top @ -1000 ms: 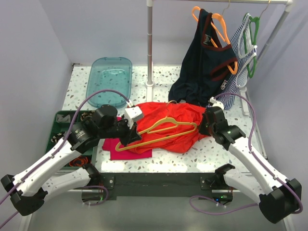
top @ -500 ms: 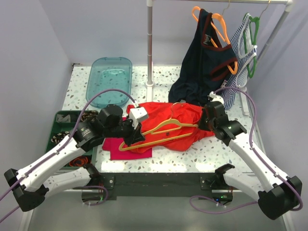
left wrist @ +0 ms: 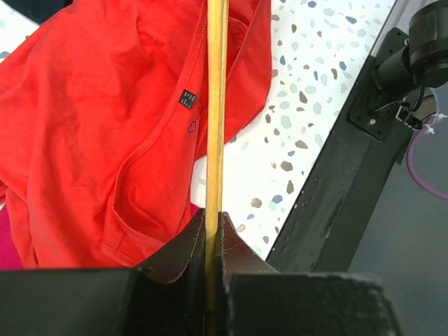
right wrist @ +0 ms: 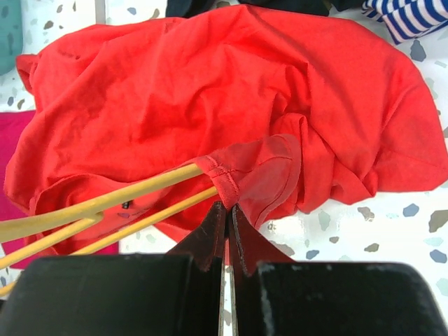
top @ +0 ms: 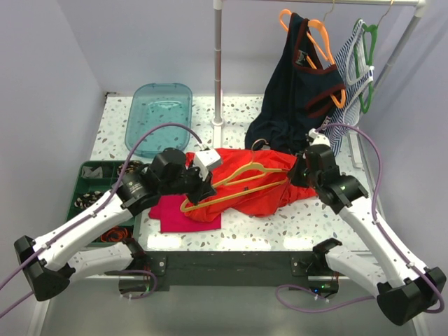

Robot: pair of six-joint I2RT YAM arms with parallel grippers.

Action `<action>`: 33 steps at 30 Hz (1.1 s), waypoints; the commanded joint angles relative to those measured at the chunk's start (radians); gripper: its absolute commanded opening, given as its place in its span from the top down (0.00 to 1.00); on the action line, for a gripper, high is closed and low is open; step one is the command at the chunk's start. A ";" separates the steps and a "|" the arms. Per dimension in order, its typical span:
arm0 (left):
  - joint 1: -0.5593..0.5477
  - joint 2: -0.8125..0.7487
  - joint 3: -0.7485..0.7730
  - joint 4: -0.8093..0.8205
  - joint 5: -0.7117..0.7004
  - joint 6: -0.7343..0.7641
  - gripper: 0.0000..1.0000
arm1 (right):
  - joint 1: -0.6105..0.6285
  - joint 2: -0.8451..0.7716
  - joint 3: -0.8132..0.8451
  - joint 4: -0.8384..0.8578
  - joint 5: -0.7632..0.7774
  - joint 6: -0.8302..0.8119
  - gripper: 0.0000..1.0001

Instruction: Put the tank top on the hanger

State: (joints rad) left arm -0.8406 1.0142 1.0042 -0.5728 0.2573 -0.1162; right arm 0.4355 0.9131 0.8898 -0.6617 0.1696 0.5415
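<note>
Next, my right gripper takes the hanger at the base of its hook (top: 253, 162), because my left gripper covers the hanger's end where the other strap must go.
The red-orange tank top (top: 259, 189) lies crumpled mid-table, lifted at its right side. The pale yellow hanger (top: 234, 183) lies slanted across it, its metal hook toward the rack. My left gripper (top: 198, 196) is shut on the hanger's left end; in the left wrist view the yellow bar (left wrist: 215, 105) runs straight out from between the closed jaws (left wrist: 213, 218), over the tank top (left wrist: 105, 112). My right gripper (top: 299, 175) is shut on a hemmed strap of the tank top (right wrist: 245, 91), jaws pinched at the hem (right wrist: 227, 207). The strap is looped over the hanger's right arm (right wrist: 105, 203).
A magenta cloth (top: 171, 211) lies flat under the top's left edge. A teal tray (top: 159, 115) sits back left and a green bin (top: 89, 185) at left. The rack pole (top: 218, 70) stands behind, with a navy top (top: 297, 98) and a striped top on a green hanger (top: 360, 63).
Both grippers moved toward the back of the table. The hanger and the tank top's gripped strap shifted with them, rightward and toward the rack. Both grips stayed shut.
</note>
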 commanded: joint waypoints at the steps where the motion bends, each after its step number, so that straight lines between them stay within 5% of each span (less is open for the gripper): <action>1: -0.015 0.027 0.025 0.157 0.043 -0.039 1.00 | -0.004 -0.007 0.061 0.004 -0.059 -0.009 1.00; 9: -0.066 0.078 0.001 0.257 0.043 -0.079 1.00 | -0.004 0.023 0.110 0.002 -0.073 -0.037 1.00; 21: -0.101 0.188 -0.130 0.615 -0.021 -0.192 1.00 | -0.003 -0.020 0.081 0.021 -0.076 -0.064 0.98; 26: -0.101 0.198 -0.168 0.669 -0.043 -0.189 1.00 | -0.004 -0.109 0.025 0.048 -0.128 -0.100 0.54; 33: -0.101 0.265 -0.157 0.689 -0.033 -0.171 1.00 | 0.014 -0.191 -0.049 0.284 -0.245 -0.152 0.33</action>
State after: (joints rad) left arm -0.9382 1.2568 0.8333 0.0006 0.2276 -0.2955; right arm 0.4374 0.7357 0.8680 -0.5594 0.0017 0.4416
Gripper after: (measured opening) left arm 0.087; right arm 0.642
